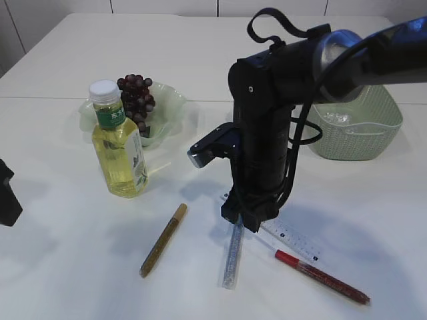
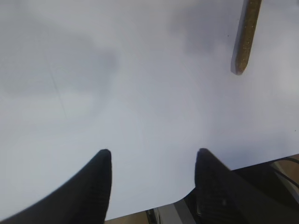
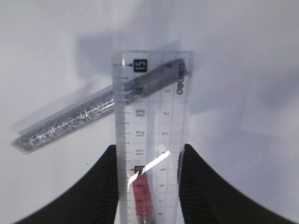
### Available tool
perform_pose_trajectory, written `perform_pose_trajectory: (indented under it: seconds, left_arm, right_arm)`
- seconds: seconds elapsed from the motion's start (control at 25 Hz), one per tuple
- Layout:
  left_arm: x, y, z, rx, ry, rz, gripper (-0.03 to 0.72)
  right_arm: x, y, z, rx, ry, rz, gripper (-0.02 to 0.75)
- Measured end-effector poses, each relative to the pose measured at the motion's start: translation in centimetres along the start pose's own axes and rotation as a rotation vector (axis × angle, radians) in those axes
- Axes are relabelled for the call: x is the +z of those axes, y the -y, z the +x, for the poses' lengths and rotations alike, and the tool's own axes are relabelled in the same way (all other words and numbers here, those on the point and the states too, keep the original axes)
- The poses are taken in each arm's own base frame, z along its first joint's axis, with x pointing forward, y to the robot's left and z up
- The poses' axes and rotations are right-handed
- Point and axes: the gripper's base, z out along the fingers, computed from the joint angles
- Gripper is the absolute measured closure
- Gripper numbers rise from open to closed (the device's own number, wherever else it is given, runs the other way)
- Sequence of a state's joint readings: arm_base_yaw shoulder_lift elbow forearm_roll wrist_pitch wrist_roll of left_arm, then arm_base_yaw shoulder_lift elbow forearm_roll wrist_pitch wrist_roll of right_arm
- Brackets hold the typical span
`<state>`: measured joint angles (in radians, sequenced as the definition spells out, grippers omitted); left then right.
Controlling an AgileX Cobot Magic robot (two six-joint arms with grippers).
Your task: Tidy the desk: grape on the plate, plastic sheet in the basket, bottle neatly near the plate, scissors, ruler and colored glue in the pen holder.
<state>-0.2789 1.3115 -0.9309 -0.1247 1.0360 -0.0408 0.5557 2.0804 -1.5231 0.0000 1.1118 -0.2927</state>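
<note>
Next, my right gripper lets go of the clear ruler in the pen holder (image 1: 249, 95) between the green plate and the green basket.
My right gripper (image 1: 241, 222) (image 3: 147, 150) is down at the table, its two fingers against the long edges of the clear ruler (image 1: 293, 239) (image 3: 149, 93). The ruler's far end lies over the silver glitter glue pen (image 1: 233, 259) (image 3: 65, 123). A red glue pen (image 1: 323, 277) shows through the ruler (image 3: 141, 196). A gold glue pen (image 1: 163, 240) (image 2: 246, 35) lies to the left. My left gripper (image 1: 7, 197) (image 2: 153, 151) is open and empty over bare table at the left edge. The grapes (image 1: 137, 97) sit on the green plate (image 1: 175, 100), with the bottle (image 1: 120, 143) in front. Scissors, plastic sheet and pen holder are out of view.
A green woven basket (image 1: 363, 127) stands at the back right, behind my right arm. The table's front edge shows close under my left gripper in the left wrist view (image 2: 140, 215).
</note>
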Motion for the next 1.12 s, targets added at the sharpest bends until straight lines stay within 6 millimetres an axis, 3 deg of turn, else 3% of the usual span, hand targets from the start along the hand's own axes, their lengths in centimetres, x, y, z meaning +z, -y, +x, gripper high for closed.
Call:
perform_pose_trajectory:
  seconds: [0.16, 0.36, 0.68, 0.88, 1.12]
  left_arm:
    - [0.0, 0.0, 0.0, 0.000, 0.000, 0.000, 0.273]
    - [0.0, 0.0, 0.0, 0.000, 0.000, 0.000, 0.273]
    - [0.0, 0.0, 0.0, -0.001, 0.000, 0.002, 0.273]
    - [0.0, 0.0, 0.0, -0.002, -0.004, 0.003, 0.273]
    - [0.0, 0.0, 0.2, -0.002, -0.025, 0.002, 0.273]
  right_arm:
    - [-2.1, 1.1, 0.7, 0.034, 0.057, -0.011, 0.428]
    - [-4.9, 4.5, 2.2, 0.154, 0.182, -0.089, 0.429]
    - [-8.7, 10.1, 3.1, 0.200, 0.564, -0.329, 0.429]
    - [-10.4, 12.8, 3.4, 0.189, 0.770, -0.300, 0.429]
    - [-11.8, 14.5, 2.7, 0.206, 0.983, -0.186, 0.430]
